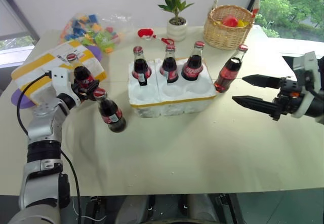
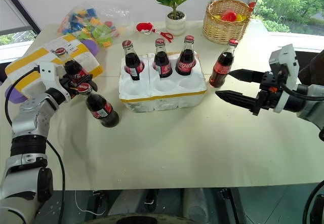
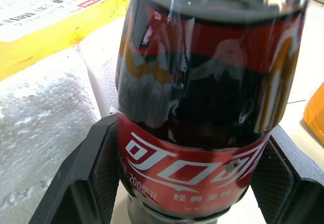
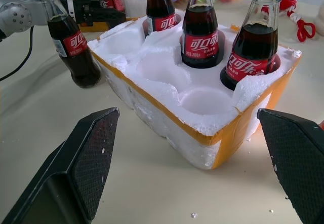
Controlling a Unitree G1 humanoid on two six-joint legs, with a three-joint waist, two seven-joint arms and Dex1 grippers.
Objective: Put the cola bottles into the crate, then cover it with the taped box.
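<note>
I will let go of the cola bottle, which stands by the taped box now, with my left gripper in the crate's empty front hollow [image 1: 143,94] nearest the taped box.
My left gripper [image 1: 87,88] is shut on a cola bottle [image 3: 202,107]; its black fingers [image 3: 91,173] press both sides at the red label. That bottle stands by the taped box [image 1: 45,64], white foam with yellow stripes, at the left. Another bottle [image 1: 112,113] stands on the table just in front of this gripper. The crate [image 1: 172,102] holds three bottles [image 1: 169,64] in its back wells, and its front wells [image 4: 202,100] are empty. One more bottle [image 1: 228,71] stands right of the crate. My right gripper [image 1: 238,88] hangs open near it, holding nothing.
A bag of coloured toys [image 1: 93,29], a potted plant [image 1: 176,11] and a wicker basket [image 1: 230,26] line the table's back. A red item [image 1: 147,32] lies behind the crate. A purple disc [image 1: 17,98] peeks from under the taped box.
</note>
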